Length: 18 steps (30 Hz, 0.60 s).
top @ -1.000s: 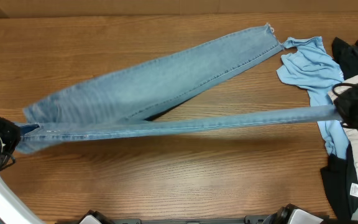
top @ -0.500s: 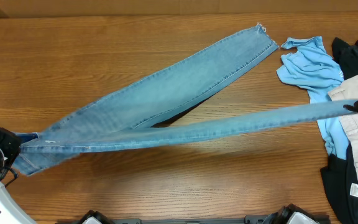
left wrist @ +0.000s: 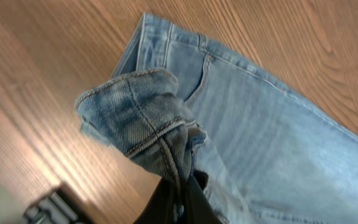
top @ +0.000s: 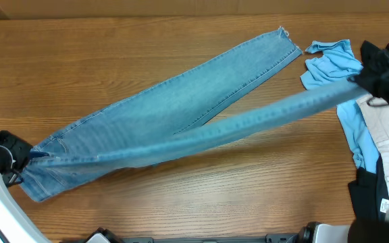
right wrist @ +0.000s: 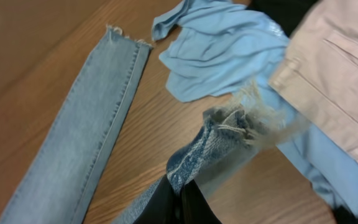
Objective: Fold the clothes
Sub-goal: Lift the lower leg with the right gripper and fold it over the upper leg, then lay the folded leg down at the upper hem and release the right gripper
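Next, my right gripper lets go of the lower leg's hem on top of the flat leg's frayed hem point(top: 290, 43) point(right wrist: 128, 43).
The light-blue jeans point(top: 181, 101) lie slantwise across the table, one leg flat with its frayed hem at the back right point(top: 286, 37). My left gripper point(top: 20, 158) is shut on the waistband at the front left; the bunched waistband shows in the left wrist view point(left wrist: 142, 118). My right gripper point(top: 367, 81) is shut on the frayed hem of the other leg point(right wrist: 229, 134) and holds it stretched in the air in front of the flat leg. The flat leg's hem also shows in the right wrist view point(right wrist: 120, 40).
A light-blue shirt point(top: 333, 67) lies at the right, also in the right wrist view point(right wrist: 222, 46). Beige trousers point(top: 387, 131) and dark garments point(top: 370, 196) are piled at the right edge. Bare wood table point(top: 113, 47) lies behind and in front of the jeans.
My right gripper has lifted the held leg and carried it toward the back, closer to the flat leg. My left gripper has shifted slightly forward with the waistband.
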Available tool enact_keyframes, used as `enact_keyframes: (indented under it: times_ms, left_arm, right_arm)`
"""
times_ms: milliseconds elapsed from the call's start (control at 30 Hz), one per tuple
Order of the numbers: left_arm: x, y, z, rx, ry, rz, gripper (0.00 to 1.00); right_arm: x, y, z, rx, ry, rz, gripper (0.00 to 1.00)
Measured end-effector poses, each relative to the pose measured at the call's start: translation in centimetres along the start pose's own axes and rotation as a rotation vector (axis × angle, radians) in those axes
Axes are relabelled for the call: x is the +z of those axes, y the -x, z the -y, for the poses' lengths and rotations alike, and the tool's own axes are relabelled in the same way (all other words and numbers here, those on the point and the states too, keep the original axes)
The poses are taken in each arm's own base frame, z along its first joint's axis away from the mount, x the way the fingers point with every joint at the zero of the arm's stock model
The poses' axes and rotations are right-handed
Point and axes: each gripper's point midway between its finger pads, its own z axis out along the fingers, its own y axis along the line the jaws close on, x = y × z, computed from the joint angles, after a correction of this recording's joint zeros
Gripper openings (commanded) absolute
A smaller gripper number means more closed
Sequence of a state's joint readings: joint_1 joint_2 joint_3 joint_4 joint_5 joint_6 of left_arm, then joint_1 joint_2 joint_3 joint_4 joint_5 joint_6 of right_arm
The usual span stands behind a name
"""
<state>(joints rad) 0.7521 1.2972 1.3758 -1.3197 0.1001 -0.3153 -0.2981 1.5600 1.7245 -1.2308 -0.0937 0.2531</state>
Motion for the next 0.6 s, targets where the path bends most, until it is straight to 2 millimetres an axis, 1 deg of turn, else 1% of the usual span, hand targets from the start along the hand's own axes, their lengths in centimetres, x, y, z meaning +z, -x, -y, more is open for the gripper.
enact_keyframes:
  times_ms: [167,300,467,600]
  left_arm:
    - [2.8,1.2,0.2,-0.001,-0.004,-0.011,0.04]
    - [4.9,2.0,0.8,0.004,-0.020,-0.033,0.04]
    - [7.8,2.9,1.8,0.016,-0.037,-0.060,0.04]
    - [9.9,3.5,2.5,0.033,-0.038,-0.071,0.04]
  right_arm:
    - [3.5,1.4,-2.4,-0.081,-0.017,-0.054,0.04]
    - [7.0,2.5,-4.5,-0.148,-0.021,-0.064,0.04]
    - [10.8,3.3,-6.3,-0.201,-0.007,-0.048,0.04]
    - [13.4,3.2,-7.5,-0.237,-0.005,-0.045,0.04]
